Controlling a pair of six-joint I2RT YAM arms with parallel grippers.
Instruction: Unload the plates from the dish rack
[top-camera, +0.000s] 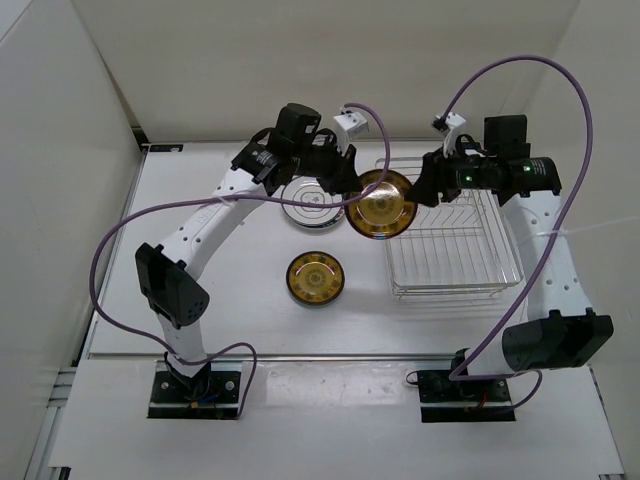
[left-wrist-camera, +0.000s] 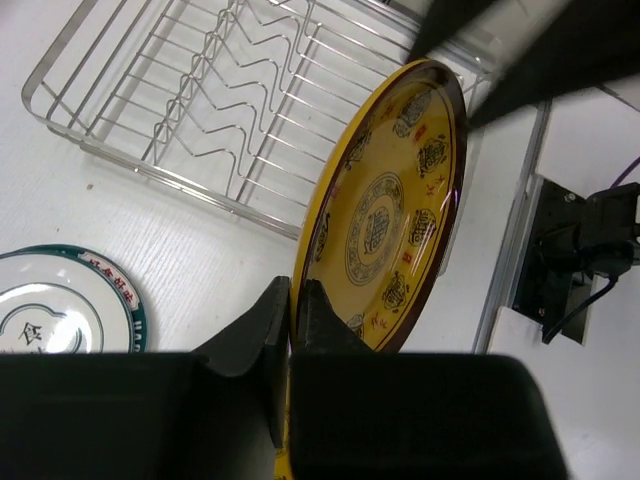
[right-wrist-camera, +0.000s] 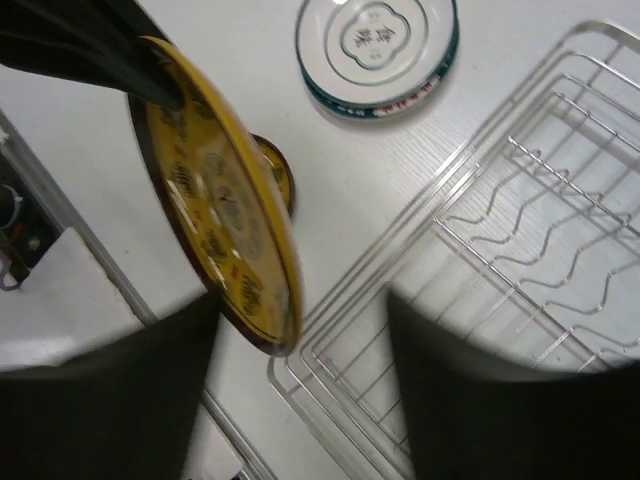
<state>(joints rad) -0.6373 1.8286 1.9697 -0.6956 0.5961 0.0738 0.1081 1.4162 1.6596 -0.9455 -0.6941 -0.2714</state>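
The robot's left gripper needs to release the glossy gold plate on top of the second gold plate (top-camera: 315, 280) lying flat. The held plate is now above the table beside the rack.
My left gripper (top-camera: 345, 180) is shut on the rim of a glossy gold plate with a dark rim (top-camera: 380, 203) and holds it roughly flat above the table, just left of the dish rack (top-camera: 445, 240). In the left wrist view the fingers (left-wrist-camera: 305, 310) pinch the plate (left-wrist-camera: 390, 210) at its lower edge. My right gripper (top-camera: 418, 188) is open beside the plate's far edge. In the right wrist view the plate's (right-wrist-camera: 220, 220) lower rim hangs between its spread fingers (right-wrist-camera: 480, 390), with no visible touch. The silver wire rack (right-wrist-camera: 520, 240) holds no plates.
A stack of plates topped by a white, teal-rimmed one (top-camera: 310, 205) lies left of the held plate; it also shows in both wrist views (left-wrist-camera: 60, 315) (right-wrist-camera: 378, 45). A second gold plate (top-camera: 317, 277) lies flat nearer the front. White walls enclose the table.
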